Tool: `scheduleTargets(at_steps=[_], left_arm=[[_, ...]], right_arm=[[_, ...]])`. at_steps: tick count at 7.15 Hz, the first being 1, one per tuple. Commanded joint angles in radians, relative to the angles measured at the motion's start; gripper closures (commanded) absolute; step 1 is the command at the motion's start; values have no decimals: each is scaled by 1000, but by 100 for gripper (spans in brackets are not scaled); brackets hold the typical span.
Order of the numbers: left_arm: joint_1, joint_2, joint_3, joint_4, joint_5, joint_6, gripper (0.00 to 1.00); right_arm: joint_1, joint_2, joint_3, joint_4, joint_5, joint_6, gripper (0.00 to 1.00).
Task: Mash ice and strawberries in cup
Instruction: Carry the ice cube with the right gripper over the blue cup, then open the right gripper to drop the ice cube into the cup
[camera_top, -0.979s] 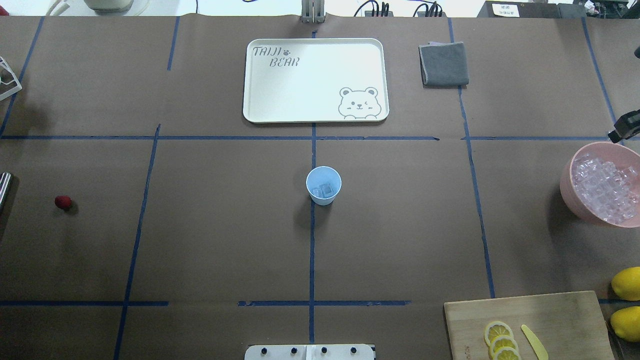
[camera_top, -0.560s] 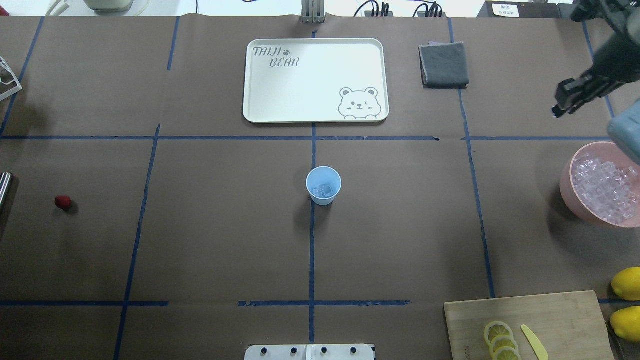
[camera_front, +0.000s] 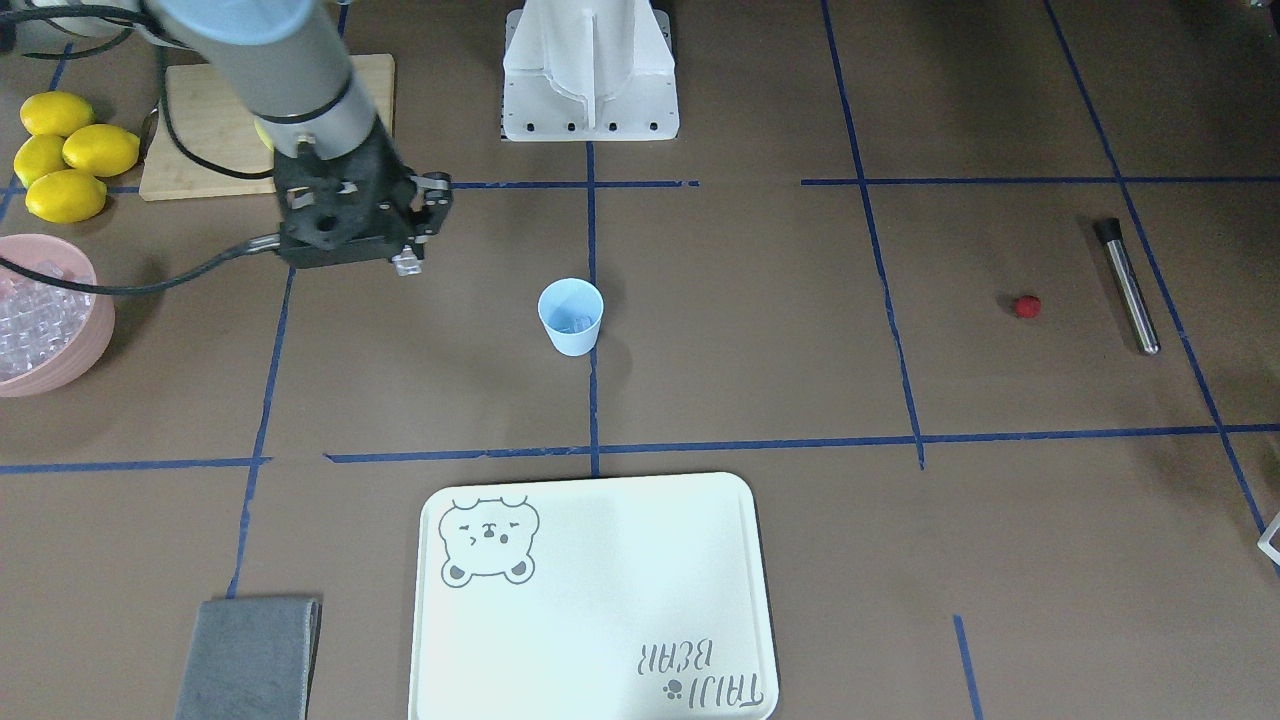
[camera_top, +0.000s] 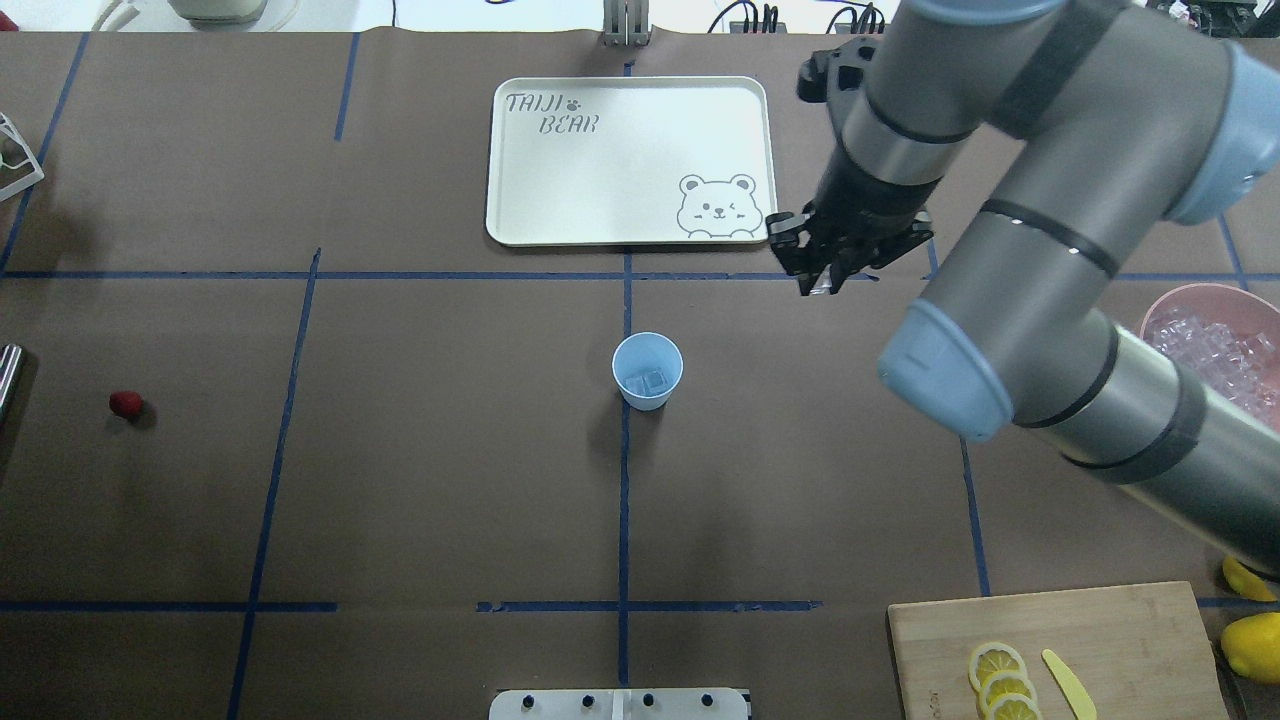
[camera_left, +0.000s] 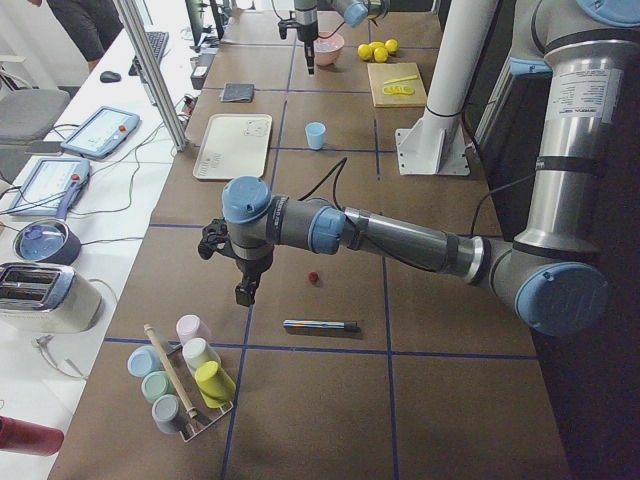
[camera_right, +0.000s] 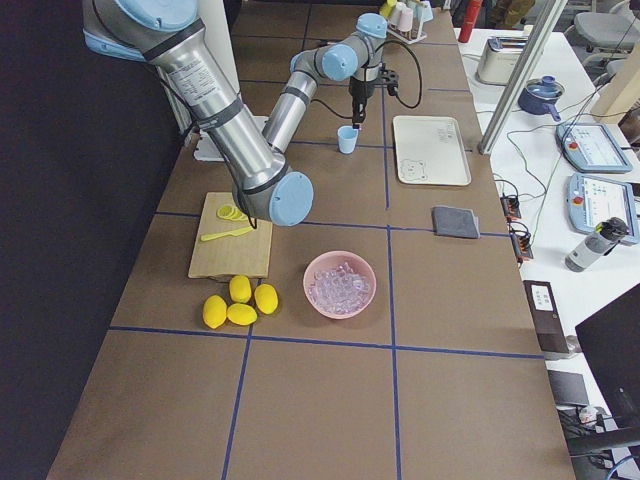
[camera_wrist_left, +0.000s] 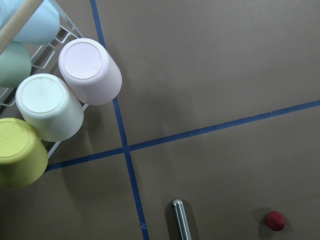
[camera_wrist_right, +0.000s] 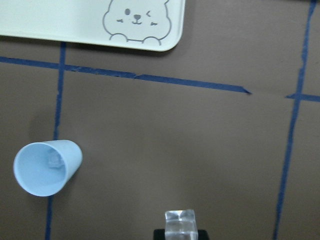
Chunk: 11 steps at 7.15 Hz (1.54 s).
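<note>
Next, my right gripper releases the clear ice cube onto the ice inside the light-blue cup (camera_front: 577, 320) (camera_wrist_right: 54, 161).
The light-blue cup (camera_top: 647, 370) stands upright at the table's middle with ice (camera_top: 645, 381) at its bottom. My right gripper (camera_top: 818, 283) hangs above the table, to the right of the cup and beyond it, near the tray's corner. It is shut on a clear ice cube (camera_wrist_right: 180, 221), also seen in the front view (camera_front: 408, 265). The strawberry (camera_top: 126, 404) lies far to the left on the table. My left gripper (camera_left: 244, 293) hovers near the strawberry (camera_left: 313, 276); I cannot tell whether it is open or shut.
A pink bowl (camera_front: 60, 350) of ice sits at the right edge, partly behind my right arm. A white tray (camera_top: 560, 210) lies beyond the cup. A metal rod (camera_front: 1128, 287) lies past the strawberry, a cup rack (camera_wrist_left: 50, 110) further out. A cutting board (camera_top: 1100, 640) holds lemon slices.
My right arm has swung in from the right edge, over the pink bowl, toward the table's middle. It now hangs right of the cup with an ice cube.
</note>
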Motion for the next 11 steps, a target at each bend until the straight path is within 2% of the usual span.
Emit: scheduleTargets(at_steps=[1,2,6,8,9,10,11], left_arm=[[1,2,-2,1,-1,0,0],[1,3,-2,1,-1,0,0],[1,3,-2,1,-2,0,0],[1,3,-2,1,-1,0,0],[1,3,-2,-1,-1,0,0],[1,3,0,1,-2,-1,0],[1,3,0,1,-2,0,0]], right_arm=[[-116,108,-178,138,-94,134,100],[-140,122,-219,142,-115,134,100],[-176,130,-260,162,-138,147,100],[-177,151,-275,167,-137,147,98],[-177,166,-292,167,-137,145,93],[-177,166,-292,167,-137,144,72],[-176,165,-292,166,-135,144,45]])
